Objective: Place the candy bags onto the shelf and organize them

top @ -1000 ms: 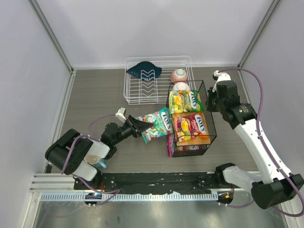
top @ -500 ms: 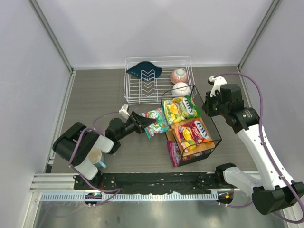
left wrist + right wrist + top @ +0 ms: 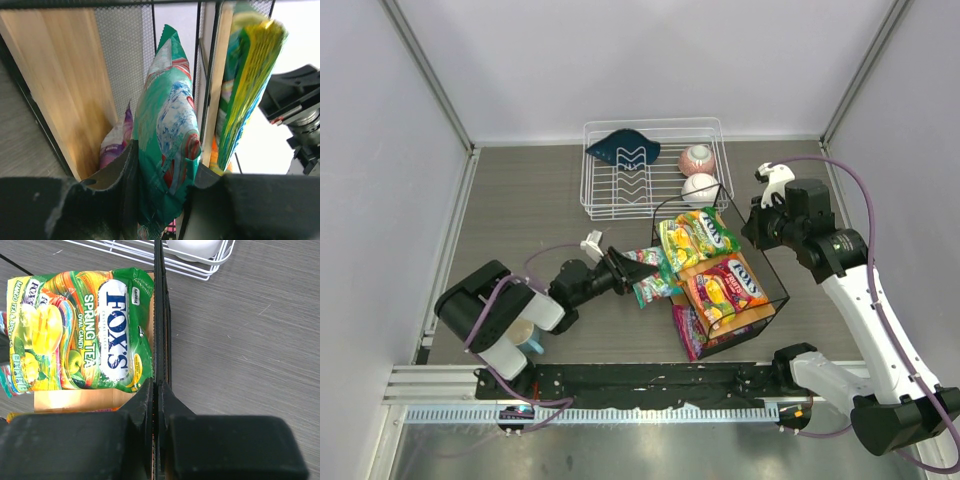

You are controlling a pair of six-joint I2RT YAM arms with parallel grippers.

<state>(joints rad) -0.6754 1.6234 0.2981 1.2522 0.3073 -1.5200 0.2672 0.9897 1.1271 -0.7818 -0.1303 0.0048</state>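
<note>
Next, I let go of the teal bag, now edge-on before the lower opening, with my left gripper on the shelf's lower board [image 3: 670, 282] [image 3: 89, 87], next to the purple bag.
The black wire shelf [image 3: 772, 268] with its tan board stands skewed right of centre. A green bag [image 3: 698, 235] and an orange-red bag [image 3: 725, 285] lie on the board. A purple bag [image 3: 690, 327] lies under it. My left gripper [image 3: 620, 270] is shut on the teal bag [image 3: 650, 277] at the shelf's left side. In the left wrist view the teal bag [image 3: 167, 135] stands edge-on before the lower opening, with the purple bag [image 3: 114, 146] inside. My right gripper [image 3: 758, 226] is shut on the shelf's black wire rim [image 3: 159, 315], next to the green bag [image 3: 85, 335].
A white wire dish rack [image 3: 610, 195] stands behind the shelf and holds a dark blue item [image 3: 623, 148] and two pale bowls [image 3: 697, 157]. A cup [image 3: 525, 335] sits by the left arm's base. Enclosure walls close in on both sides.
The shelf has swung and shifted nearer with my right gripper on its rim. My left gripper has carried the teal bag rightward and nearer, up to the shelf's left side.
</note>
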